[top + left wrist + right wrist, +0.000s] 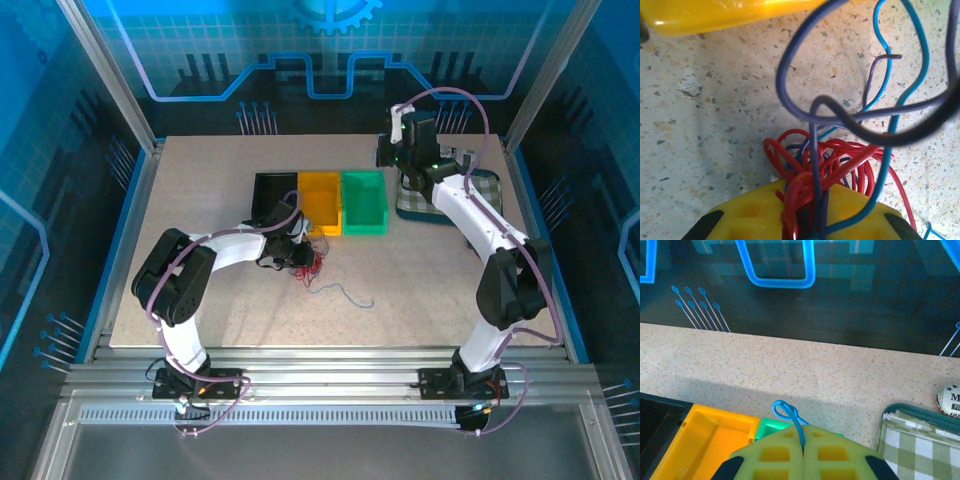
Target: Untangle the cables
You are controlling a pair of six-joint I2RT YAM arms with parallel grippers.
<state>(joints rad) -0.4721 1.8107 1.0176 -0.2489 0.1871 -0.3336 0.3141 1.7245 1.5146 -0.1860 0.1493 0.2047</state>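
Observation:
Next, I release the single light blue cable from my right gripper inside the green bin (pixel 363 204), near the middle of the bin's bottom.
The cables are a tangle of red and blue wires (pixel 312 264) on the table in front of the yellow bin. My left gripper (pixel 298 254) is at this tangle. In the left wrist view its yellow fingers (pixel 755 215) are shut on a bunch of red cables (pixel 840 160) and blue ones, and a dark purple cable (pixel 790 60) loops above them. One bluish cable (pixel 345 293) lies loose nearer the front. My right gripper (pixel 390 150) is raised at the back, and in its wrist view the gripper (pixel 803 440) is shut on a single light blue cable (pixel 790 415) with a small loop.
Three bins stand side by side mid-table: black (pixel 272 195), yellow (pixel 322 203) and green (pixel 364 203). A checked cloth in a teal tray (pixel 440 200) lies at the back right under the right arm. The glass back wall (pixel 800 300) is close ahead of the right gripper.

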